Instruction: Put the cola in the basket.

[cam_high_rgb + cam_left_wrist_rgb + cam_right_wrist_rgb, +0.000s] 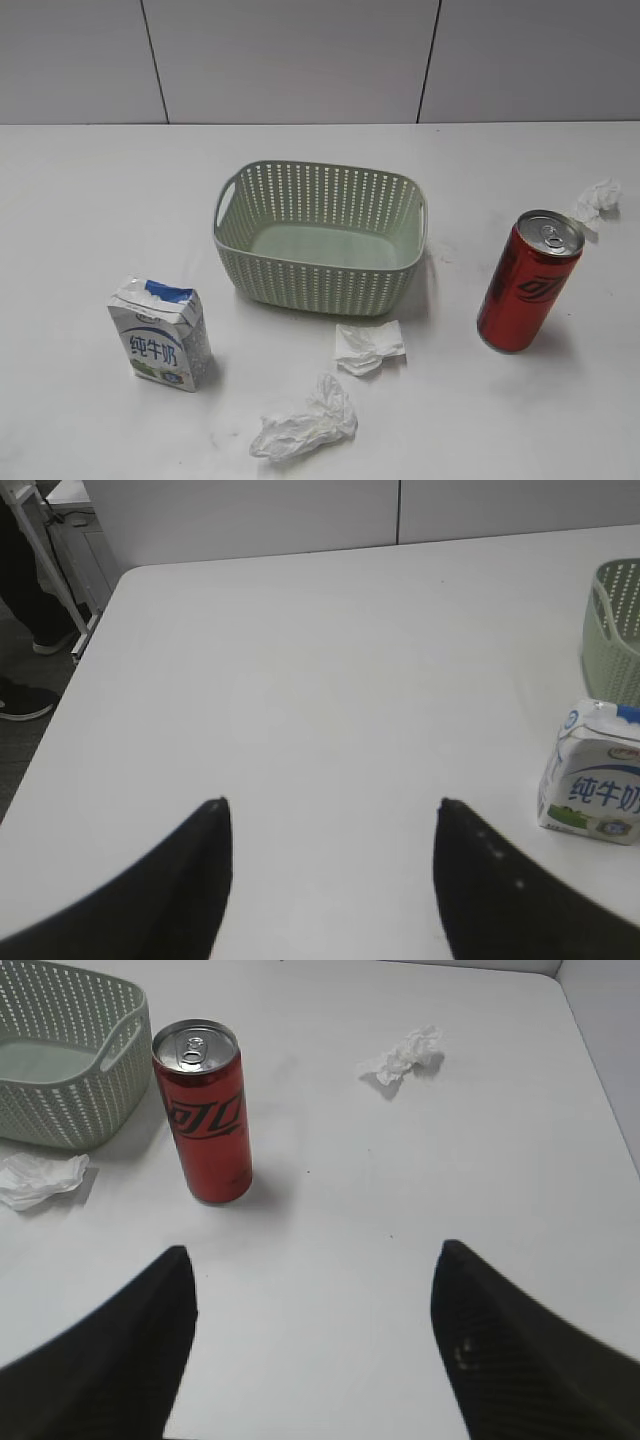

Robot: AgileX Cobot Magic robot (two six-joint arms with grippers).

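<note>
I should close my right gripper around the upper part of the cola (540, 263) (204, 1092), just below its silver top.
The cola (527, 282) is a tall slim red can with black lettering and a silver top, upright on the white table right of the basket. It also shows in the right wrist view (203, 1112). The pale green perforated basket (318, 268) stands empty mid-table; its corner shows in the right wrist view (70, 1110) and its edge in the left wrist view (612, 630). My right gripper (312, 1260) is open and empty, short of the can and to its right. My left gripper (330, 805) is open and empty over bare table. Neither gripper shows in the exterior view.
A white-and-blue milk carton (160, 333) stands front left, also in the left wrist view (594, 785). Crumpled tissues lie in front of the basket (369, 347), nearer the front (305, 421) and at far right (598, 200). The table's left edge (60, 750) is near.
</note>
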